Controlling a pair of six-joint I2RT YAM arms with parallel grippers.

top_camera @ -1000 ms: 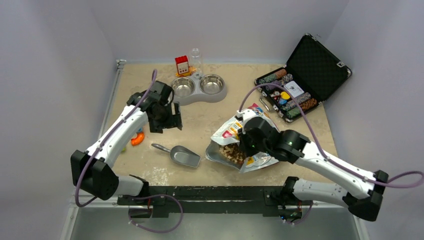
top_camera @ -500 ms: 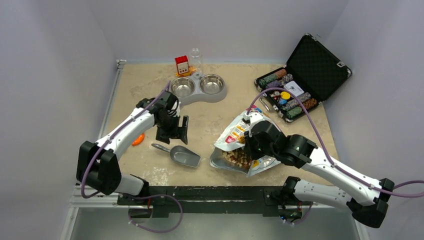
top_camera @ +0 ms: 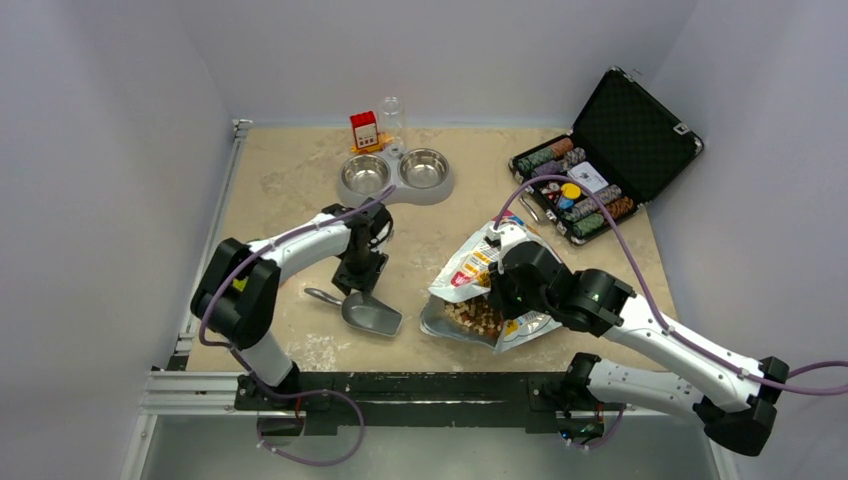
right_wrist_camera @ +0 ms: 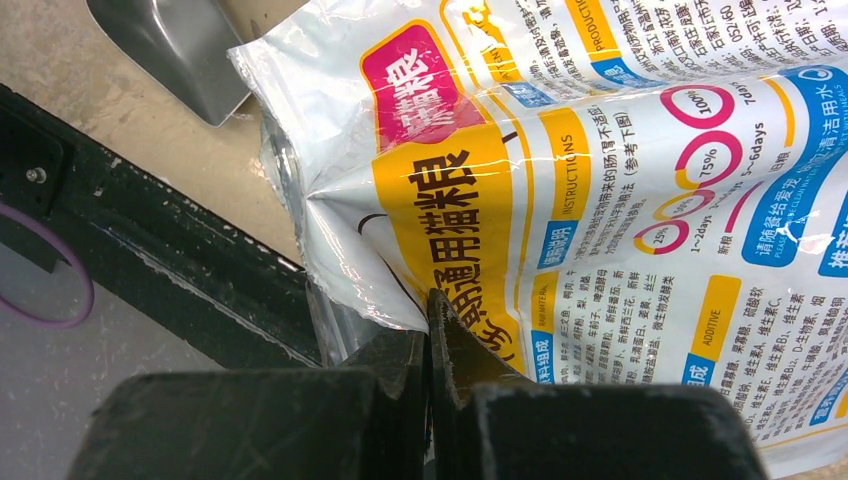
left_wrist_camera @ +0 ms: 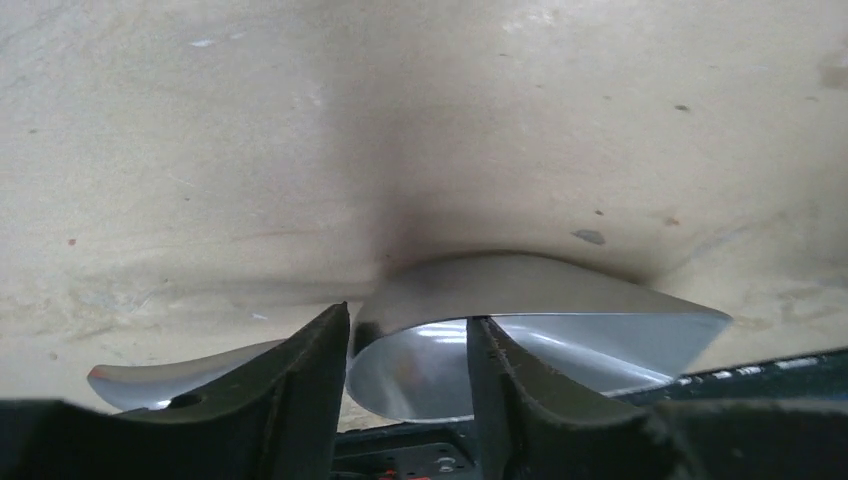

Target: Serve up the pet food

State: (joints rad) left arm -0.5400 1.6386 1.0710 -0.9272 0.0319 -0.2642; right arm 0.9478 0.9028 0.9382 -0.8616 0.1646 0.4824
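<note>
I should turn the scoop toward the bowl stand and take it by its handle (top_camera: 322, 296), as my left gripper is straddling the back rim of the scoop bowl.
The pet food (top_camera: 474, 318) is a heap of brown kibble showing in the open mouth of the printed bag (top_camera: 478, 262). My right gripper (top_camera: 503, 288) is shut on the bag's edge; in the right wrist view the jaws (right_wrist_camera: 432, 305) are pressed together on the foil of the bag (right_wrist_camera: 600, 190). The metal scoop (top_camera: 370, 313) lies on the table, empty. My left gripper (top_camera: 358, 282) is down at it, open, and in the left wrist view (left_wrist_camera: 408, 335) the fingers (left_wrist_camera: 310, 380) straddle the back rim of the scoop bowl (left_wrist_camera: 560, 335), with the handle to the left.
A grey double bowl stand (top_camera: 395, 192) with two empty steel bowls sits at the back. A red box (top_camera: 364, 130) and a clear bottle (top_camera: 391, 113) stand behind it. An open poker chip case (top_camera: 590, 185) lies at the back right. The black frame rail (top_camera: 420, 385) runs along the near edge.
My left arm has swung down and toward the near edge, bringing its gripper from beside the bowls onto the scoop. My right gripper shifted the bag slightly, then held still.
</note>
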